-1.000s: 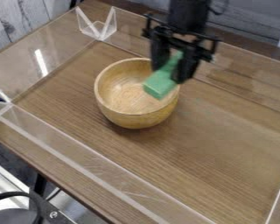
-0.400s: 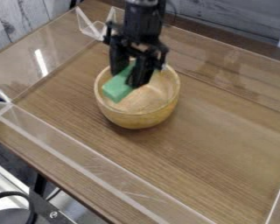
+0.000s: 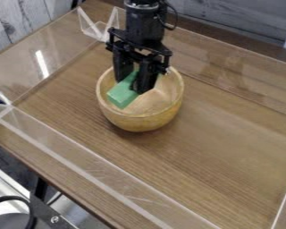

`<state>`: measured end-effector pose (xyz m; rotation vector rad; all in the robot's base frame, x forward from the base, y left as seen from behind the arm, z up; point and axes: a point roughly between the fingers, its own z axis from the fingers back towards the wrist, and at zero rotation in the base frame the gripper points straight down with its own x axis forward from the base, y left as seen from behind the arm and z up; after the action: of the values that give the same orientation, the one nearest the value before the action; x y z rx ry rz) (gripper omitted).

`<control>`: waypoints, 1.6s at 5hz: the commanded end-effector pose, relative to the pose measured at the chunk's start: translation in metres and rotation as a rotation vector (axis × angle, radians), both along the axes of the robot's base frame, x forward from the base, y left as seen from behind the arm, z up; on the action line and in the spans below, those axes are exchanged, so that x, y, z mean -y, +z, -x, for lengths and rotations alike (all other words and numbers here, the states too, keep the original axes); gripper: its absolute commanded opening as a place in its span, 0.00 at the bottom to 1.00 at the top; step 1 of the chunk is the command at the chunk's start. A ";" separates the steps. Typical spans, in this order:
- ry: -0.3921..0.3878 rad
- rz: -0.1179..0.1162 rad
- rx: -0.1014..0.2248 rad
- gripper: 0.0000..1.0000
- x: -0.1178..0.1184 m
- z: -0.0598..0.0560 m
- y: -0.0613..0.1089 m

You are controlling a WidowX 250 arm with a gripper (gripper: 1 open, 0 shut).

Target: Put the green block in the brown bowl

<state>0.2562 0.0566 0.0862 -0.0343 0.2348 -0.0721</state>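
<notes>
My gripper is going to the brown bowl. It will release the green block, now tilted over the bowl's paler inside, inside the brown bowl (image 3: 139, 108), close to the bowl's near inner side.
The brown bowl (image 3: 143, 113) sits on the wooden table a little left of centre. My gripper (image 3: 133, 82) hangs straight above the bowl's left half, its dark fingers (image 3: 149, 75) shut on the green block (image 3: 124, 91). The block is tilted, its lower end dipping inside the bowl's rim over the paler inside. Whether the block touches the bowl's floor I cannot tell.
A clear plastic wall (image 3: 62, 148) borders the table along the front and left. A folded clear piece (image 3: 99, 24) stands at the back left. The wooden tabletop (image 3: 217, 143) stretches to the right of the bowl.
My gripper has carried the green block leftwards from the bowl's right rim to over its left half, and has sunk a little lower in the last moment.
</notes>
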 end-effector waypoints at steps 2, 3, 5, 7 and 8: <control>-0.028 -0.043 0.116 0.00 0.010 -0.031 0.007; -0.055 -0.029 0.116 0.00 0.010 -0.024 0.000; -0.158 0.016 0.166 0.00 0.030 -0.017 0.006; -0.162 0.023 0.207 0.00 0.036 -0.025 0.023; -0.161 0.010 0.225 0.00 0.030 -0.027 0.020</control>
<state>0.2739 0.0242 0.0817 -0.0407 0.1043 -0.2391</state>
